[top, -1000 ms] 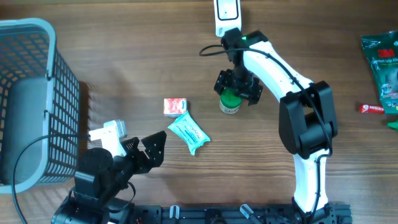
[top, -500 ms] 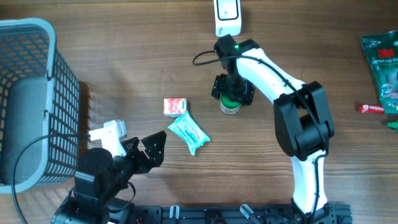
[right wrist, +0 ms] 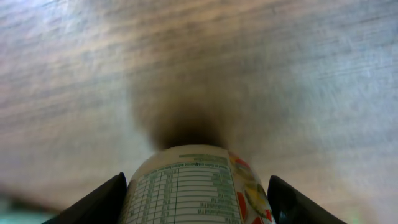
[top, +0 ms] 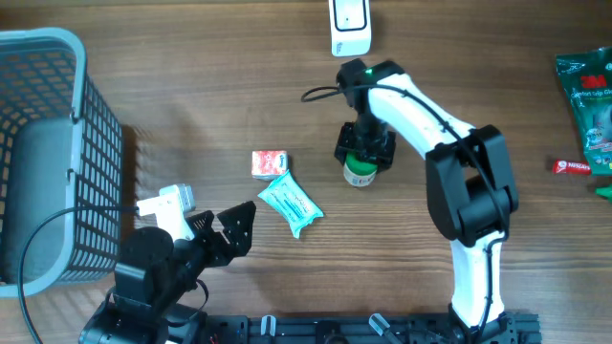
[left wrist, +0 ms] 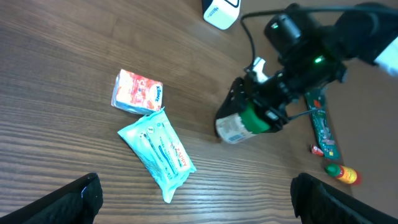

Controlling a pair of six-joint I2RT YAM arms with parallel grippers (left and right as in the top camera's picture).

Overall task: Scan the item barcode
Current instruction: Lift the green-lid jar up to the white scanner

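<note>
The white bottle will go down from my right gripper beside the green packet, just behind the red tube [top: 553, 132].
A small white bottle [top: 360, 174] with a green cap is held just off the wooden table, its printed label [right wrist: 193, 186] filling the bottom of the right wrist view. My right gripper [top: 364, 148] is down over it with one finger on each side. The left finger lies against the bottle and so does the right finger, so the jaws are closed on it. A white scanner [top: 345, 27] lies at the table's far edge. My left gripper [top: 229, 229] stands wide open near the front, empty, apart from the items. The left wrist view shows the bottle [left wrist: 235, 127] under the right gripper [left wrist: 261, 102].
A red-and-white small box [top: 269, 163] and a teal wipes pack [top: 291, 204] lie left of the bottle. A blue mesh basket [top: 57, 57] stands at the far left. A green packet [top: 588, 100] and a red tube [top: 572, 165] lie at the right edge.
My right gripper has come down over the bottle and its jaws have narrowed. The bottle has shifted slightly toward the front right. The left arm has not moved.
</note>
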